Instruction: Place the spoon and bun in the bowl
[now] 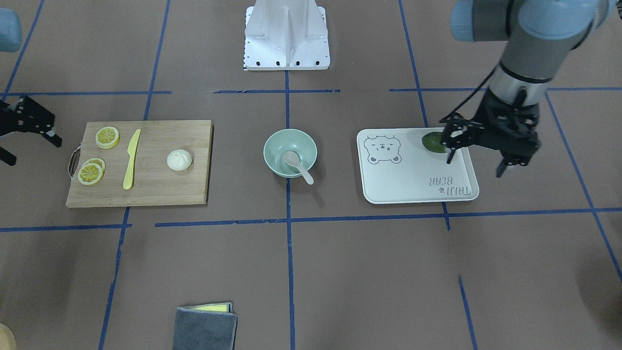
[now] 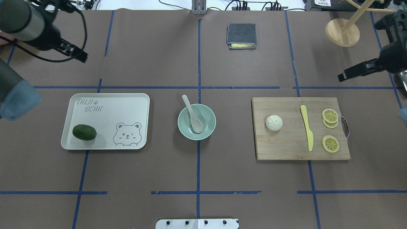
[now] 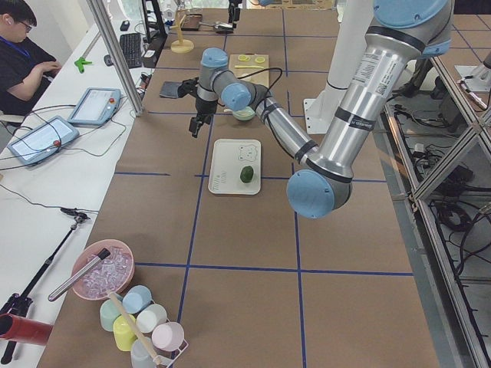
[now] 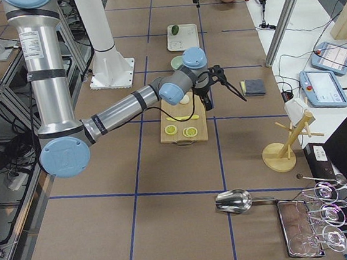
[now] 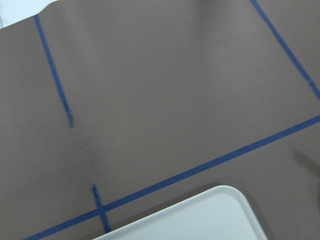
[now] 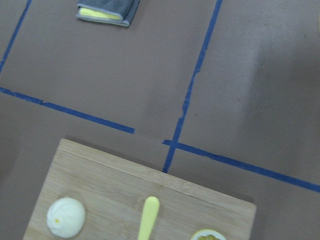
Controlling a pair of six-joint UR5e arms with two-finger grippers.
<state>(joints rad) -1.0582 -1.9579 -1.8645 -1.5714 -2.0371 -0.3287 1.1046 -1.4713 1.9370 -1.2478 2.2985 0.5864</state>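
The robot's right gripper should close on the top of the white bun [image 1: 179, 157] [image 6: 64, 218], next to the yellow knife on the wooden cutting board.
The pale mint-green bowl [image 1: 290, 151] stands at the table's middle, also in the overhead view [image 2: 196, 122]. The off-white spoon [image 1: 297, 165] lies with its scoop inside the bowl and its handle over the rim [image 2: 191, 113]. The white bun [image 1: 179, 160] sits on the wooden cutting board [image 1: 155, 189], also in the overhead view [image 2: 273, 122] and the right wrist view [image 6: 66, 216]. My left gripper [image 1: 475, 166] is open and empty, raised over the tray's outer edge. My right gripper [image 1: 30, 148] is open and empty, beyond the board's handle end.
A white bear-print tray [image 1: 413, 180] holds a dark green fruit [image 1: 434, 142]. A yellow knife [image 1: 131, 159] and lemon slices [image 1: 107, 137] lie on the board. A folded grey cloth [image 2: 241, 36] and a wooden stand [image 2: 342, 31] are at the far side.
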